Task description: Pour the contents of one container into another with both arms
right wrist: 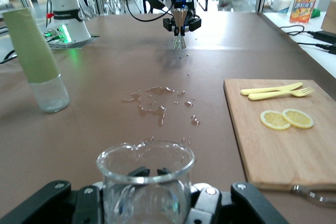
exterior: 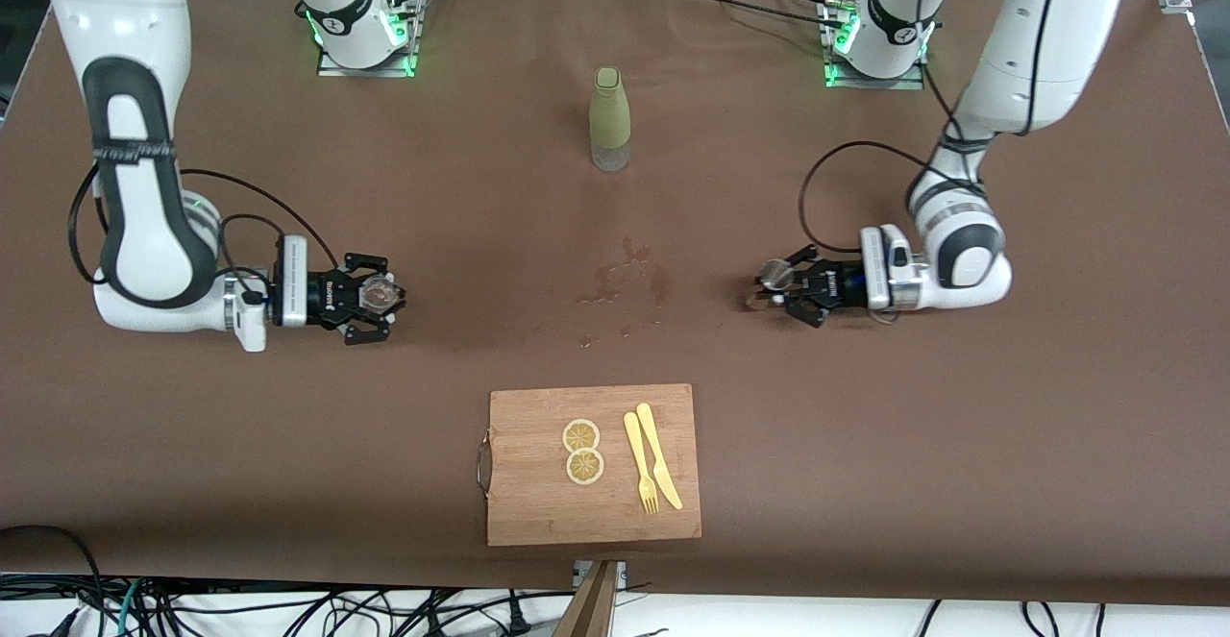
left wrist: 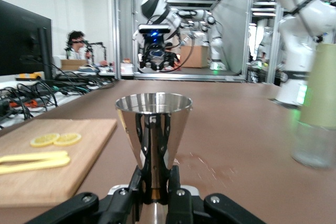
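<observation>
Next, I let go of the steel jigger with my left gripper on the bare table (exterior: 896,252) under the white wrist behind that gripper.
My left gripper (exterior: 769,289) (left wrist: 156,182) is shut on the narrow waist of an upright steel jigger (exterior: 774,276) (left wrist: 153,124), low over the table toward the left arm's end. My right gripper (exterior: 386,296) (right wrist: 152,172) is shut on a clear glass beaker (exterior: 377,293) (right wrist: 145,182), low over the table toward the right arm's end. The beaker stands upright, and I cannot tell whether it holds liquid. The two grippers face each other across the table's middle, far apart. The jigger (right wrist: 180,21) also shows in the right wrist view.
A bottle (exterior: 609,118) (left wrist: 317,114) (right wrist: 37,56) with a green sleeve stands nearer the bases. Spilled drops (exterior: 625,286) (right wrist: 157,103) wet the table between the grippers. A wooden cutting board (exterior: 538,502) with lemon slices (exterior: 582,451), a yellow fork and a knife lies near the front edge.
</observation>
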Controlling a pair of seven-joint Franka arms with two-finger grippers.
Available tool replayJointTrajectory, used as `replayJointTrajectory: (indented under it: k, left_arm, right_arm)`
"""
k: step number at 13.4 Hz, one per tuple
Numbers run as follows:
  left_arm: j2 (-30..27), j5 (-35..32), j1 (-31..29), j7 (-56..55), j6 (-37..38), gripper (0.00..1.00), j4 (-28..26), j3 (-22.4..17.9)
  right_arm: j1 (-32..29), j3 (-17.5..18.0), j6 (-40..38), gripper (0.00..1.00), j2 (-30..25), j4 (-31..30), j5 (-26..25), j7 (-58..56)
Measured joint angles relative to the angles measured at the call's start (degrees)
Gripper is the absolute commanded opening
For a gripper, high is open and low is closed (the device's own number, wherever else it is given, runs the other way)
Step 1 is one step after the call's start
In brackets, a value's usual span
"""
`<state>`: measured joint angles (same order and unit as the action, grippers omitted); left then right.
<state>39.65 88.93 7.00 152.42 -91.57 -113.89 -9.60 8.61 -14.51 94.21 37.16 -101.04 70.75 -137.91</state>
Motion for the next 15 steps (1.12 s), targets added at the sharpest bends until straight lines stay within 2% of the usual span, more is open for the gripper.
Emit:
replayJointTrajectory:
  k: [2,6,8,9,10,15]
  left_arm:
    - [-0.08,-8.09,-3.68,1.24,3.36,0.00,-0.06,-2.51]
    - [-0.08,-16.94,-7.59,3.55,6.69,0.00,0.00,-5.72]
    - [-0.07,-20.80,-8.78,4.23,8.18,0.00,0.33,-6.73]
    - [-0.06,-22.52,-9.44,4.67,8.46,0.00,0.43,-6.94]
    - [0.01,-24.23,-10.22,4.99,8.75,0.00,0.47,-6.98]
    - [0.91,-31.46,-13.23,7.50,10.41,0.00,1.39,-8.25]
  right_arm:
    - [-3.45,0.03,-2.76,0.16,5.47,-0.13,1.03,-6.51]
    - [-7.31,0.08,-5.58,0.18,11.90,0.00,2.31,-13.74]
    - [-7.96,0.10,-5.68,0.43,13.22,0.02,2.72,-15.78]
    - [-8.14,0.10,-5.76,0.95,13.90,0.03,2.95,-16.37]
    - [-8.30,0.11,-6.10,1.00,14.53,0.03,3.12,-16.79]
    - [-9.78,0.08,-7.45,1.00,15.18,0.10,3.24,-17.04]
